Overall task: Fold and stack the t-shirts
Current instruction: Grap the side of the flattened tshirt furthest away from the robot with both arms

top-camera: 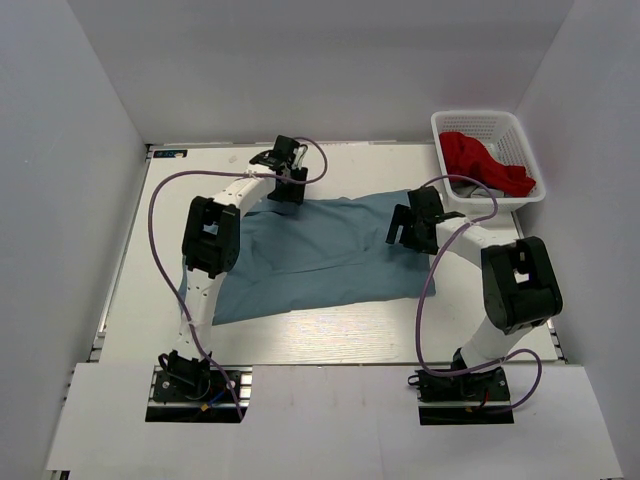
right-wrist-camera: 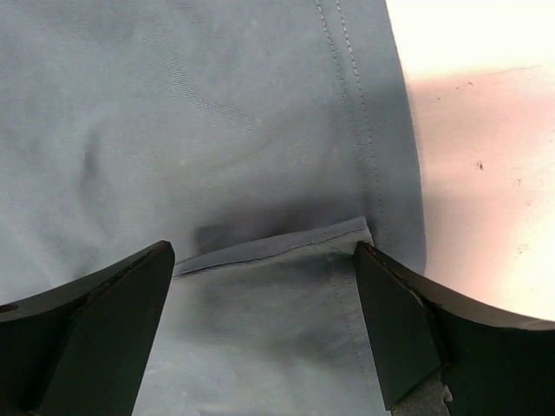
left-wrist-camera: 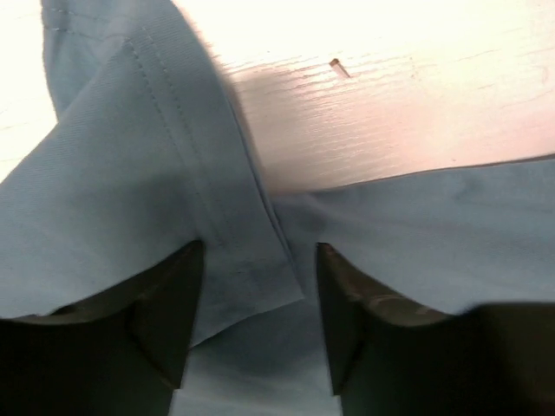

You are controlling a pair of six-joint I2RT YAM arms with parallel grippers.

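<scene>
The shirt's stitched flap slants past its far edge; my left hand should grip the flap nearer its outer end (left-wrist-camera: pixel 76 48) and hold it at the far edge.
A grey-blue t-shirt (top-camera: pixel 320 255) lies spread out on the white table (top-camera: pixel 160 250). My left gripper (top-camera: pixel 283 190) is at the shirt's far left corner. In the left wrist view it (left-wrist-camera: pixel 258 295) is open, its fingers (left-wrist-camera: pixel 169 312) straddling a stitched fold of the shirt (left-wrist-camera: pixel 130 173). My right gripper (top-camera: pixel 402 226) is at the shirt's right edge. In the right wrist view it (right-wrist-camera: pixel 264 299) is wide open just above a hemmed flap of the shirt (right-wrist-camera: pixel 260 329), holding nothing.
A white lattice basket (top-camera: pixel 470 122) stands at the back right with a red cloth (top-camera: pixel 480 160) in it. White walls enclose the table on three sides. Purple cables loop from both arms.
</scene>
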